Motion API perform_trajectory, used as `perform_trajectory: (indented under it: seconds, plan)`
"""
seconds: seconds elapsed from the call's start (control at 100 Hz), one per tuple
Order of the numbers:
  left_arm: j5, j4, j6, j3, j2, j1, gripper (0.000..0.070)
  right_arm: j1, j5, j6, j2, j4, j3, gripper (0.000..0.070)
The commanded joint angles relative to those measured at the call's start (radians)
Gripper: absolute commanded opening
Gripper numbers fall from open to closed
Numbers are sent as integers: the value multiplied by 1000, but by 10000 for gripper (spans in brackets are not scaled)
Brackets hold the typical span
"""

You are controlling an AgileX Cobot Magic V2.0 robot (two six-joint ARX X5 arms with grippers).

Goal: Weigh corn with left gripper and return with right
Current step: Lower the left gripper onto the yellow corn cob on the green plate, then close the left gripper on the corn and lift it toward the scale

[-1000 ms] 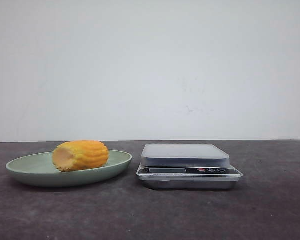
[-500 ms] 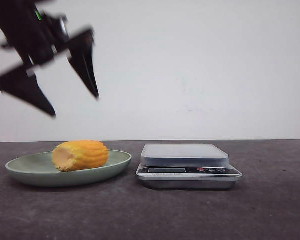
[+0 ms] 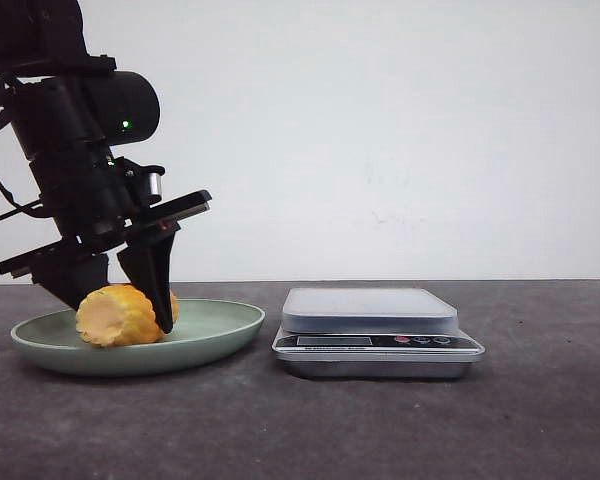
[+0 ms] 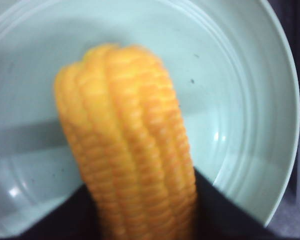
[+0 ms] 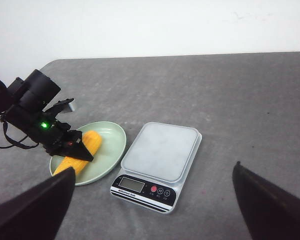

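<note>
Next, my left gripper lets go of the corn on the middle of the silver kitchen scale's flat grey platform (image 3: 364,294).
The corn (image 3: 115,315) lies on a pale green plate (image 3: 220,325) at the left, its pale cut end toward the camera. My left gripper (image 3: 123,312) has come down over it, one black finger (image 3: 160,285) in front of the cob and the other behind. In the left wrist view the corn (image 4: 130,150) fills the gap between both fingers, touching each, and it still rests on the plate (image 4: 250,125). The right wrist view shows the corn (image 5: 92,140), the plate (image 5: 112,145) and the left gripper (image 5: 77,150) from high up. My right gripper (image 5: 153,167) is open and empty.
A silver kitchen scale (image 3: 370,310) with a flat grey platform stands just right of the plate, display facing the front; it also shows in the right wrist view (image 5: 160,150). The table is dark grey, with a white wall behind.
The left arm came into view from the upper left, dropped onto the plate and closed round the corn. The corn shifted left on the plate.
</note>
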Motion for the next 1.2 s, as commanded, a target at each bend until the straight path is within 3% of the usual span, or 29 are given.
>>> perform_trajectory:
  seconds: [0.0,0.23,0.56,0.82,1.19]
  plan:
    - [-6,-5,24,23,-20,-4,0,0,4,-3,0,8,13,630]
    - [87,33,-12,144,-220,-11,0,0,8,42,0,12,13,628]
    - [88,194,-52,377,-347,-106,0,0,7,52,0,15,13,609]
    - [35,269,-91,398,-241,-195,1,0,3,51,0,14,13,609]
    - [94,258,-256,398,98,-258,3,0,3,47,0,-60,13,609]
